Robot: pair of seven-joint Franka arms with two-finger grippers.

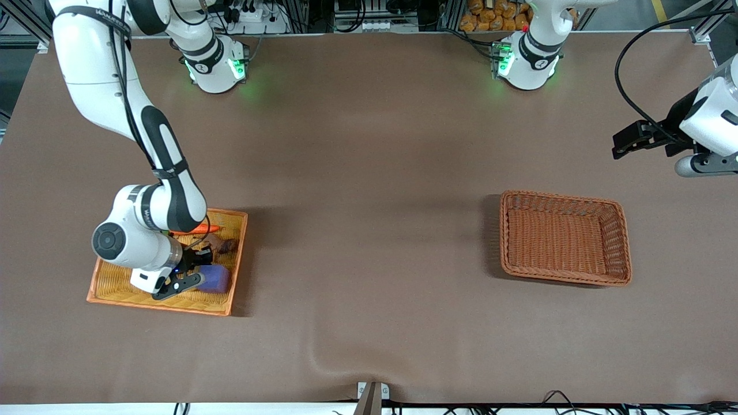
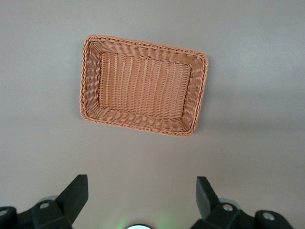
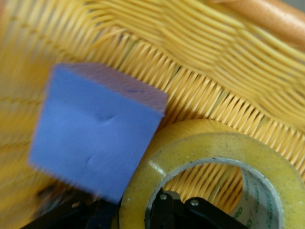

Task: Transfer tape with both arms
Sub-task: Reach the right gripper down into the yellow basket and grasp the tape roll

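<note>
Next, my right gripper lets go of the tape on the bare table (image 1: 386, 214), in the space between the yellow basket and the brown wicker basket.
The tape (image 3: 217, 143), a yellowish translucent roll with a grey-white core, lies in the yellow basket (image 3: 205, 62) beside a purple cube (image 3: 95, 138). My right gripper (image 3: 133, 212) is shut on the roll's wall, one finger inside the ring and the other outside. From the front, the right gripper (image 1: 187, 274) is down in the yellow basket (image 1: 109, 288), next to the purple cube (image 1: 218, 279); the arm hides the tape there. My left gripper (image 1: 622, 144) waits open and holds nothing, up in the air at the left arm's end of the table. Its wrist view shows the left gripper (image 2: 141, 195) over bare table.
An empty brown wicker basket (image 1: 562, 197) stands toward the left arm's end; the brown basket (image 2: 143, 44) also shows below the left wrist. An orange carrot (image 1: 196, 229) and a dark brown item (image 1: 223, 246) lie in the yellow basket.
</note>
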